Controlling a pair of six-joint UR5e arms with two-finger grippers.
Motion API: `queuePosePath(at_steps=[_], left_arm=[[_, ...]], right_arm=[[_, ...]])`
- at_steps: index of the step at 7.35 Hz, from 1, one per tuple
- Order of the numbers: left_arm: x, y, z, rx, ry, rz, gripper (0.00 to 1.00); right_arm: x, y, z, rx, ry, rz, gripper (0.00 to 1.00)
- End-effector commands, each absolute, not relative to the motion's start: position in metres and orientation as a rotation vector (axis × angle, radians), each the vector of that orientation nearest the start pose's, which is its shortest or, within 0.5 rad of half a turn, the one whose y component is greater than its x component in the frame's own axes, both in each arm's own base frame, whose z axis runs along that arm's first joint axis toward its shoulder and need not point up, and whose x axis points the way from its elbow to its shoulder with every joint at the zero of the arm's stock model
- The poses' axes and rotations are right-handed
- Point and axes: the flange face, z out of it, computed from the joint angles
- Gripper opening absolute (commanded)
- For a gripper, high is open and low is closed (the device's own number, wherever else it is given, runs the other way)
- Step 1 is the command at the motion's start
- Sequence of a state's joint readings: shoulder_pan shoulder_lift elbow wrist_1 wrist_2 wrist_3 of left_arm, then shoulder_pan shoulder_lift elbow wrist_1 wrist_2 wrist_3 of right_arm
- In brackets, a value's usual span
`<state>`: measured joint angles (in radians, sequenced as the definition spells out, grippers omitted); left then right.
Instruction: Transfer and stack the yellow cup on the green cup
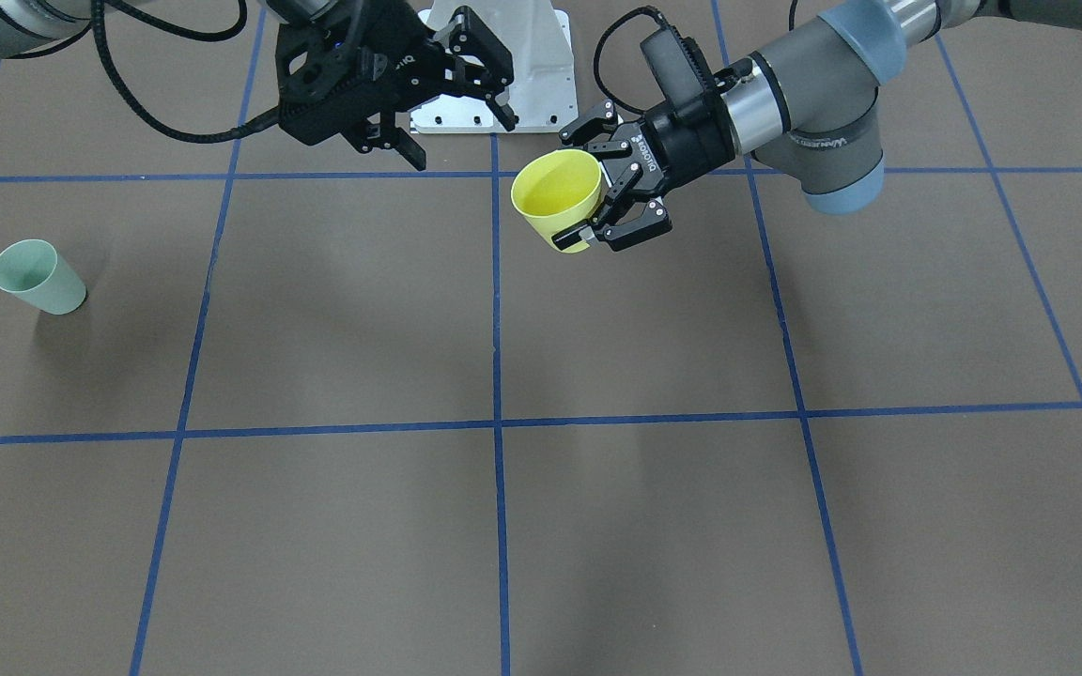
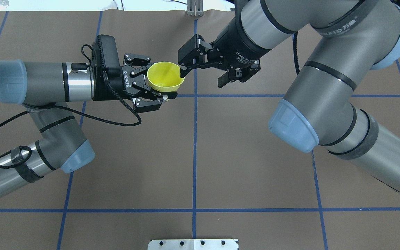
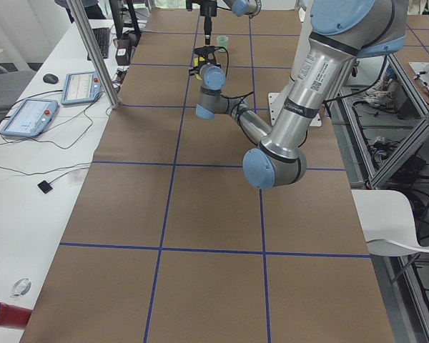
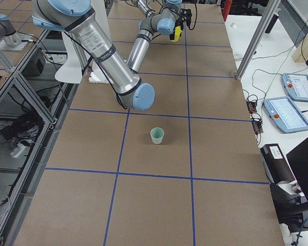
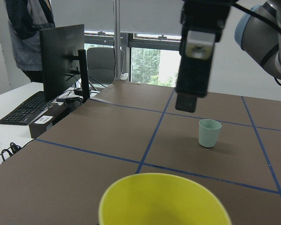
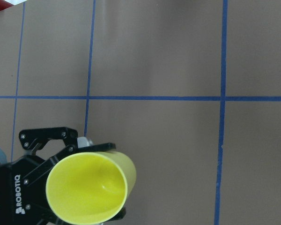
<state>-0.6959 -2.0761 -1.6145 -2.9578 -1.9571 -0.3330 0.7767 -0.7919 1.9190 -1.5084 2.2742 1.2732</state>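
My right gripper is to act next. It should close on the yellow cup's rim [image 1: 514,192] [image 6: 126,186], on the side away from my left gripper.
My left gripper [image 1: 571,188] is shut on the yellow cup [image 1: 558,192] and holds it in the air over the table's middle, its mouth tilted upward. The cup also shows in the overhead view [image 2: 165,77], the left wrist view [image 5: 164,201] and the right wrist view [image 6: 89,187]. My right gripper [image 2: 202,77] is open and empty, above the cup. One finger [image 2: 183,71] is close to the cup's rim; I cannot tell whether it touches. The green cup [image 1: 37,276] stands upright alone on the table, far to my right; the exterior right view [image 4: 157,135] shows it too.
A white mounting plate [image 2: 193,244] sits at the table's near edge by my base. Blue tape lines [image 1: 496,422] grid the brown table. A side table beyond the far edge holds a monitor [image 5: 61,56] and a keyboard [image 5: 21,108].
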Motion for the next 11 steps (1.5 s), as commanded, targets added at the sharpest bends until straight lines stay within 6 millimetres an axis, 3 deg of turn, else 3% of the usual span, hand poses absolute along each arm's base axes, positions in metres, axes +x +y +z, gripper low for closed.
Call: queuePosePath(at_steps=[1, 5, 7, 11], left_arm=[[0.389, -0.450, 0.223, 1.480, 1.315, 0.745, 0.36], [0.395, -0.441, 0.220, 1.490, 1.339, 0.755, 0.36], [0.398, -0.438, 0.220, 1.486, 1.347, 0.759, 0.36], [0.409, -0.425, 0.221, 1.482, 1.379, 0.776, 0.37]], right_arm=[[-0.378, -0.450, 0.044, 0.051, -1.241, -0.001, 1.00], [-0.394, -0.454, 0.046, 0.041, -1.221, -0.010, 0.99], [-0.415, -0.458, 0.044, 0.046, -1.195, 0.001, 0.99], [-0.433, -0.456, 0.046, 0.052, -1.177, -0.004, 0.94]])
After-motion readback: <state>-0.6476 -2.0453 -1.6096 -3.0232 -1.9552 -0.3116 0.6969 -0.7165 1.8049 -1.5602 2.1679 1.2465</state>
